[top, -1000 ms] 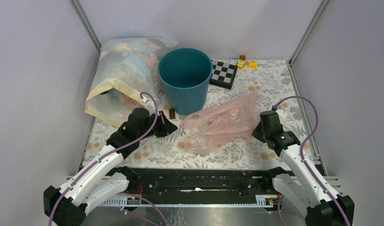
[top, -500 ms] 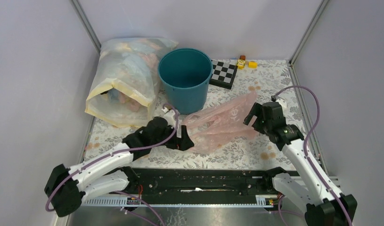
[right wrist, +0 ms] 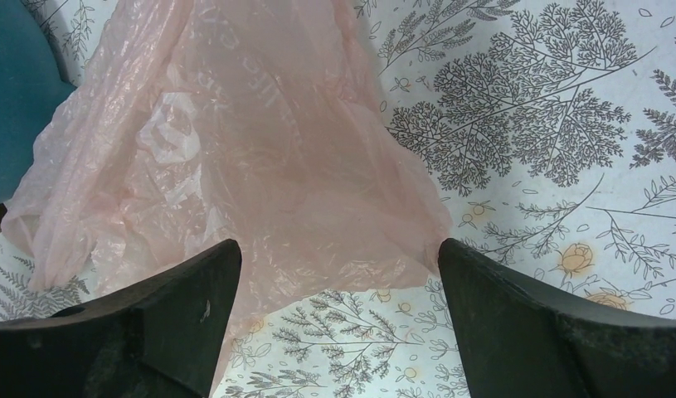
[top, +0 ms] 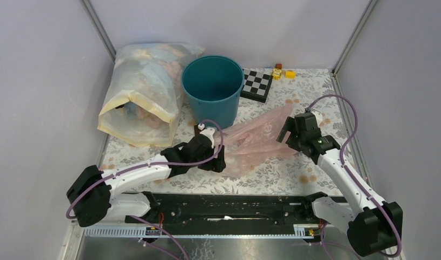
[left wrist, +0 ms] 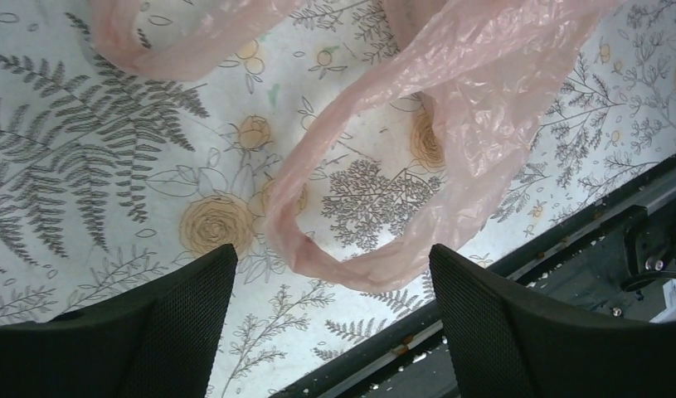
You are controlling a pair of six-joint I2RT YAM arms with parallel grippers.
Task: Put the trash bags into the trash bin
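Observation:
Next, my right gripper pinches the film further in before lifting point(right wrist: 264, 217), because its fingers meet just the flat outer edge of the pale pink trash bag.
The pale pink trash bag point(top: 256, 141) lies crumpled on the floral tabletop just in front of the teal trash bin point(top: 212, 89), which stands upright with nothing visible inside. My left gripper point(top: 222, 160) hovers open over the bag's near left end. In the left wrist view a handle loop of the bag point(left wrist: 363, 269) lies between the wide-apart fingers of that gripper point(left wrist: 333, 259), untouched. My right gripper point(top: 288, 139) is open over the bag's right edge. In the right wrist view the film point(right wrist: 260, 149) spreads between and beyond this gripper point(right wrist: 338, 253), with the bin's side point(right wrist: 11, 91) at the left.
A large clear sack point(top: 142, 92) stuffed with bags leans beside the bin on the left. A small checkerboard point(top: 257, 84) and little yellow toys point(top: 280, 71) sit at the back right. The black rail point(left wrist: 566, 245) runs along the table's near edge.
Both grippers have gone from shut to open. The left arm has swung right to the bag's near left end. The right arm has moved forward and left over the bag's right edge.

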